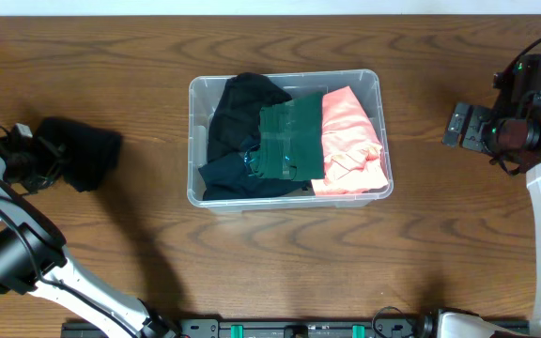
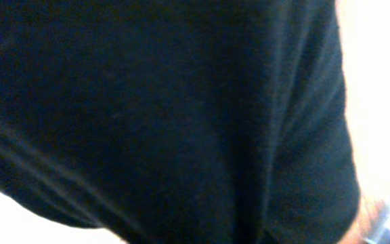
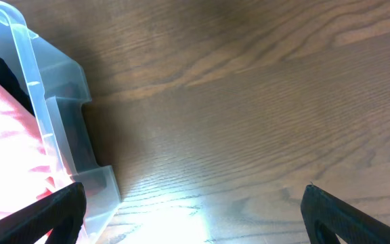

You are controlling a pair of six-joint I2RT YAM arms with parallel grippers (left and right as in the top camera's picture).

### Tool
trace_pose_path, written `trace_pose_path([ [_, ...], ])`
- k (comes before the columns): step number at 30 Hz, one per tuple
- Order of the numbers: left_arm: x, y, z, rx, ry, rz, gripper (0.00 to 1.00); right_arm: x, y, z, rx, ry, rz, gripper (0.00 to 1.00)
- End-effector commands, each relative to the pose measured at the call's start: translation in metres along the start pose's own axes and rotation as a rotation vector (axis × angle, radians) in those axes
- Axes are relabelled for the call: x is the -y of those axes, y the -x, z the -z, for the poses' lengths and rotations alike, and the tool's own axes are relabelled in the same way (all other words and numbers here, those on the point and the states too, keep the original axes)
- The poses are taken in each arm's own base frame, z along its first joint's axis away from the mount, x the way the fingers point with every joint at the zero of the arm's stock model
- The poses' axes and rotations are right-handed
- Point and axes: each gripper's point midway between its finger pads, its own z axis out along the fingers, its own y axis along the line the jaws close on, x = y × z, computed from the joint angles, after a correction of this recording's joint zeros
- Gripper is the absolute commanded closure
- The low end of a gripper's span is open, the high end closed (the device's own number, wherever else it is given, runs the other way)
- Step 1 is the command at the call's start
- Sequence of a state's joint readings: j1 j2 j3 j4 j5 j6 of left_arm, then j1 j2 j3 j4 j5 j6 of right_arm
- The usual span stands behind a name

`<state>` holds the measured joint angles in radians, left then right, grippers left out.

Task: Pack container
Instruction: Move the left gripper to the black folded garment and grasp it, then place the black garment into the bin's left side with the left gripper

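Observation:
Next, my left gripper puts the bunched black garment on the container's black garment (image 1: 227, 147), next to the dark green one.
The clear plastic container (image 1: 193, 141) stands mid-table and holds a black garment (image 1: 242, 113), a dark green one (image 1: 289, 141) and a pink one (image 1: 350, 141). My left gripper (image 1: 38, 150) is at the far left, at the edge of a bunched black garment (image 1: 81, 150). That cloth (image 2: 168, 115) fills the left wrist view and hides the fingers. My right gripper (image 1: 454, 125) is open and empty over bare table (image 3: 193, 203), to the right of the container, whose corner (image 3: 53, 115) and pink garment (image 3: 5, 122) show in its wrist view.
The wooden table (image 1: 280, 272) surrounds the container on all sides. The arm bases stand at the front edge.

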<state>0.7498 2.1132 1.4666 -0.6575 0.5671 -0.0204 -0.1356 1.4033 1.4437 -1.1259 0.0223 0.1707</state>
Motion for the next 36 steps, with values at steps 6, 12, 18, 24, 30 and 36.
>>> trace_pose_path([
  [6, 0.076, 0.001, 0.062, 0.087, -0.203, -0.11, 0.94, 0.002, 0.0, -0.003, -0.007, -0.01, 0.001, 0.01],
  [12, 0.159, -0.026, 0.116, 0.153, -0.268, -0.287, 0.94, 0.002, 0.0, -0.003, -0.005, -0.009, 0.001, 0.01],
  [18, 0.259, -0.097, 0.14, 0.137, -0.365, -0.598, 0.94, 0.002, -0.001, -0.003, -0.007, -0.009, 0.001, 0.01],
  [24, 0.304, -0.197, 0.119, -0.079, -0.423, -0.899, 0.94, 0.002, -0.001, -0.003, -0.007, -0.009, 0.001, 0.01],
  [30, 0.292, -0.233, 0.1, -0.208, -0.351, -1.056, 0.94, 0.002, -0.001, -0.003, -0.009, -0.009, 0.001, 0.01],
  [36, 0.284, -0.235, 0.085, -0.249, -0.349, -1.149, 0.94, 0.002, -0.001, -0.003, -0.009, -0.009, 0.001, 0.01],
])
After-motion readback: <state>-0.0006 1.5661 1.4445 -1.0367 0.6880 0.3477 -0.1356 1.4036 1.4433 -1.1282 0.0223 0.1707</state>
